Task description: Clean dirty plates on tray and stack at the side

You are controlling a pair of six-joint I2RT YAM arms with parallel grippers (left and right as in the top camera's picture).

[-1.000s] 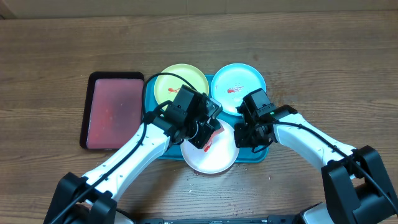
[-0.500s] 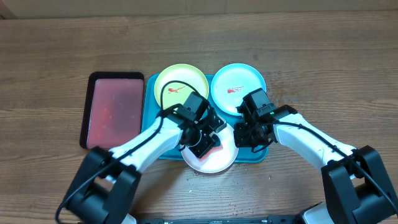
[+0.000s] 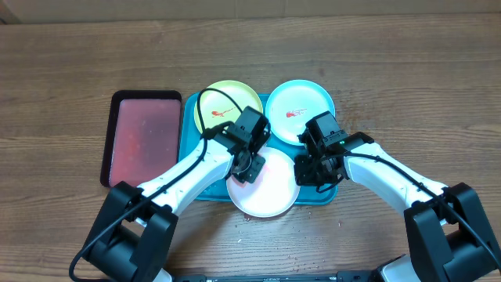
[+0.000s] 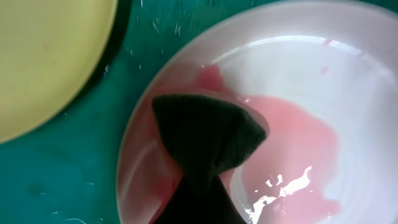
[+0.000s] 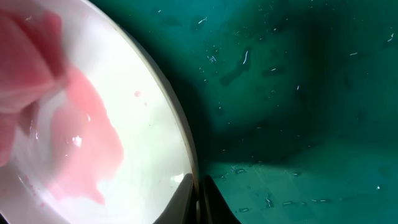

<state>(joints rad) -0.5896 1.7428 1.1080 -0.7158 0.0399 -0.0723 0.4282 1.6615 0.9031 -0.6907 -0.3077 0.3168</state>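
Observation:
The robot's left gripper should release the dark sponge in the reddish tray (image 3: 155,147), near the turquoise tray.
The white plate (image 3: 266,188) lies at the front of the turquoise tray (image 3: 188,149), smeared with thin pink liquid (image 4: 292,130). My left gripper (image 3: 249,166) is shut on a pink sponge with a dark green scouring side (image 4: 208,134), pressed onto the plate's left inner side. My right gripper (image 3: 308,172) is shut on the white plate's right rim (image 5: 186,162), one finger on each side. The lime-green plate (image 3: 221,106) and the cyan plate (image 3: 301,106) lie at the back of the tray, each with a red sauce smear.
A smaller black-rimmed reddish tray (image 3: 145,137) lies to the left of the turquoise tray. Wooden table (image 3: 438,94) all round. Both arms cross over the front of the tray.
My left gripper has moved the sponge from the plate's middle towards its upper left. The red smear has spread into a pale pink film. The right gripper has not moved.

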